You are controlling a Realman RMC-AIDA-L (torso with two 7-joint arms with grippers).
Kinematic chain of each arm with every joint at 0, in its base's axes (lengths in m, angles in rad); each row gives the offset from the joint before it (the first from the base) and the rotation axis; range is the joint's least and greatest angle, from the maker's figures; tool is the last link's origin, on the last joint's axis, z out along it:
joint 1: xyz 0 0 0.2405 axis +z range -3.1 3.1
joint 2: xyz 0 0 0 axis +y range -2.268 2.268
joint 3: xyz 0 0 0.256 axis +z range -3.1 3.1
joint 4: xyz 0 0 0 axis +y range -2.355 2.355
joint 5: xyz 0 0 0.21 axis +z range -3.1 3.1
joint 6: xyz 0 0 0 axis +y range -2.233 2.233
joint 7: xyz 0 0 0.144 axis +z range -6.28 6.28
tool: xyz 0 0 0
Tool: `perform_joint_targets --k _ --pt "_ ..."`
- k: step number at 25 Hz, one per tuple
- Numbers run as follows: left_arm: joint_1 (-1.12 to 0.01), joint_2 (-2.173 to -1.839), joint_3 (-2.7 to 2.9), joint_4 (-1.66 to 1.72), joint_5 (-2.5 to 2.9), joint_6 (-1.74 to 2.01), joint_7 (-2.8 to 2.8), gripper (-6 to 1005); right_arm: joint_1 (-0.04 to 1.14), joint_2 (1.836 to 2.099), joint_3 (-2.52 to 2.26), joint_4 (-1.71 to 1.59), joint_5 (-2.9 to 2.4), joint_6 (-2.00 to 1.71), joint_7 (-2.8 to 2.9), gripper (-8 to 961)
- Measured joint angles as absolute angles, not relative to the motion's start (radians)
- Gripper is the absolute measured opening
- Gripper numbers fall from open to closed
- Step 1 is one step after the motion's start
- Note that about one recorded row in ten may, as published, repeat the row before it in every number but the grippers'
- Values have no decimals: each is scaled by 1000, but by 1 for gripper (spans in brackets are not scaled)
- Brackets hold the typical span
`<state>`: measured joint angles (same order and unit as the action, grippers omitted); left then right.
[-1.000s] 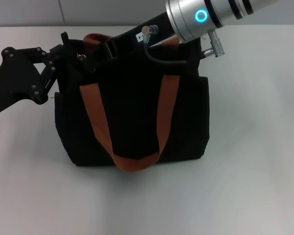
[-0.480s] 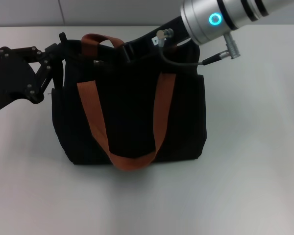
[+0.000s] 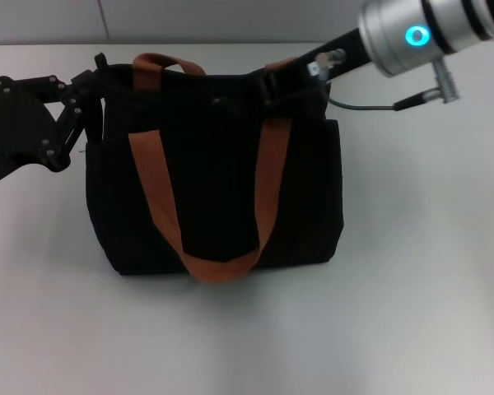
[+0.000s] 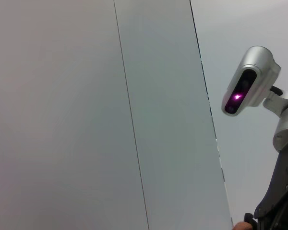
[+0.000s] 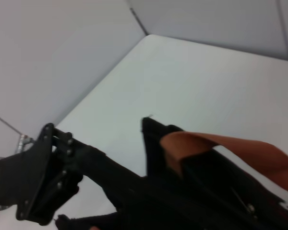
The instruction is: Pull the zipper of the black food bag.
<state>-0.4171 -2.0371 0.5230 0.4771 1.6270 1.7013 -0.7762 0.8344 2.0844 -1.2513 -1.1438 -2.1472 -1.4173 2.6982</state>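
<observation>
My right gripper has the silver pull tab. It will let go of it above the front strap's end farther from my left gripper [image 3: 275,100].
The black food bag [image 3: 218,189] stands upright mid-table in the head view, its rust-brown strap handles [image 3: 152,197] hanging down the front. My left gripper [image 3: 101,72] is shut on the bag's top left corner. My right gripper [image 3: 270,85] sits on the top edge, right of the middle, pinched shut on the zip line. The silver pull tab is hidden under it. The right wrist view shows the bag's top edge [image 5: 201,191], a strap [image 5: 221,148] and the left gripper [image 5: 110,179] at the corner.
The bag stands on a white table [image 3: 412,288] with a pale wall behind it. A cable [image 3: 370,104] hangs from my right wrist above the bag's right end. The left wrist view shows mostly wall panels, and my right gripper with its wrist camera [image 4: 247,81].
My right gripper has slid to the right along the bag's top edge. The left gripper and the bag's left corner shifted slightly left, and the top edge is now drawn straighter.
</observation>
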Motion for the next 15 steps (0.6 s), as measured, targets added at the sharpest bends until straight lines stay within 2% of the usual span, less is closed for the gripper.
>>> perform_joint_targets --k 15 --pt "-417 -2036 520 477 1626 1701 -776 89 677 2087 -1176 -1358 -2222 -1485 2750 24"
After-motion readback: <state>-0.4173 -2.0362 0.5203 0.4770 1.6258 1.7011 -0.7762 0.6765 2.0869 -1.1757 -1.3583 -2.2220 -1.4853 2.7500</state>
